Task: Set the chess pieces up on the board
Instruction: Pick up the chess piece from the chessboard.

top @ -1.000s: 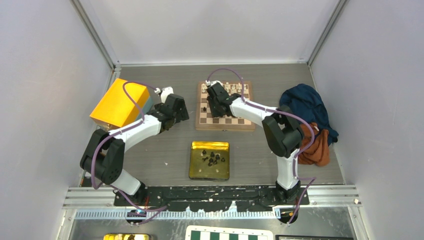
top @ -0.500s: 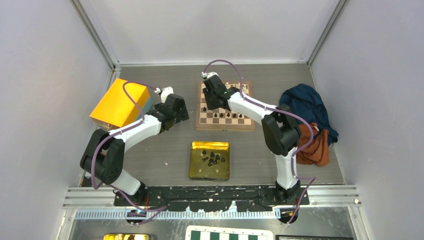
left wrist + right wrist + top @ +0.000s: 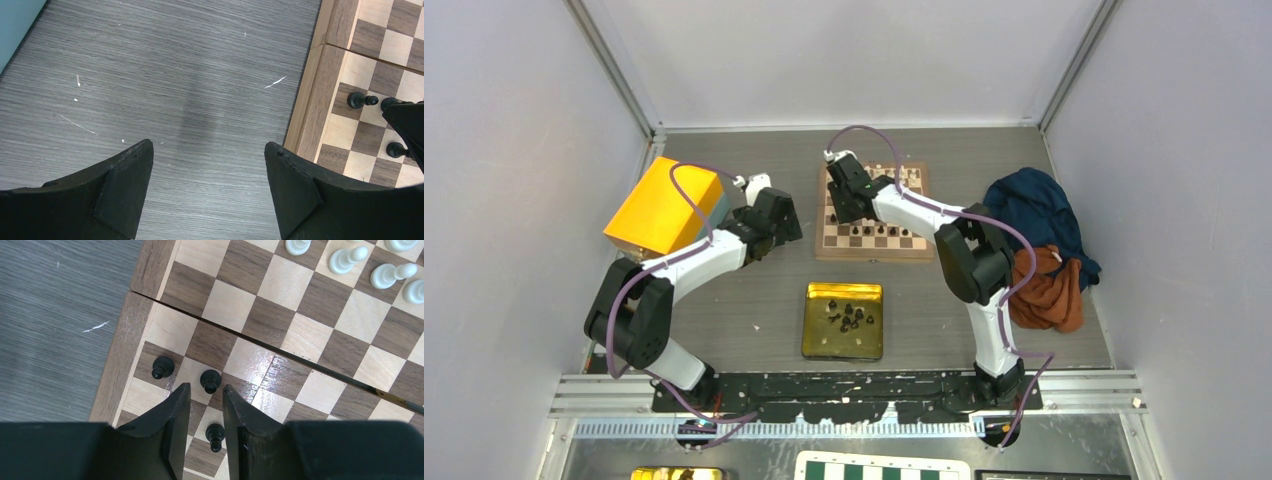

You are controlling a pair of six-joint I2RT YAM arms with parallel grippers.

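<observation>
My right gripper has the black pawn at its fingertips, straddling squares ahead of its row, so next I grip it and pull it back onto the row's dark square (image 3: 195,415).
The wooden board (image 3: 873,250) lies at the table's far middle. Cream-white pieces (image 3: 894,175) stand along its far side and black pieces (image 3: 871,231) in a row near its front. My right gripper (image 3: 841,200) hovers over the board's left part, jaws narrowly open and empty (image 3: 206,388). One black pawn (image 3: 210,380) stands just past the fingertips, another (image 3: 215,434) shows on the board between the fingers, a third (image 3: 163,366) stands by the rim. My left gripper (image 3: 774,216) is wide open and empty (image 3: 209,147) over bare table left of the board (image 3: 315,100).
A yellow tray (image 3: 819,340) with several black pieces (image 3: 848,317) sits in front of the board. A yellow box (image 3: 662,205) stands at the left. Blue and orange cloths (image 3: 1042,245) lie at the right. A green-and-white board (image 3: 879,468) lies beyond the near rail.
My right gripper has moved toward the board's far left and uncovered the front row of black pieces. The left arm has not moved.
</observation>
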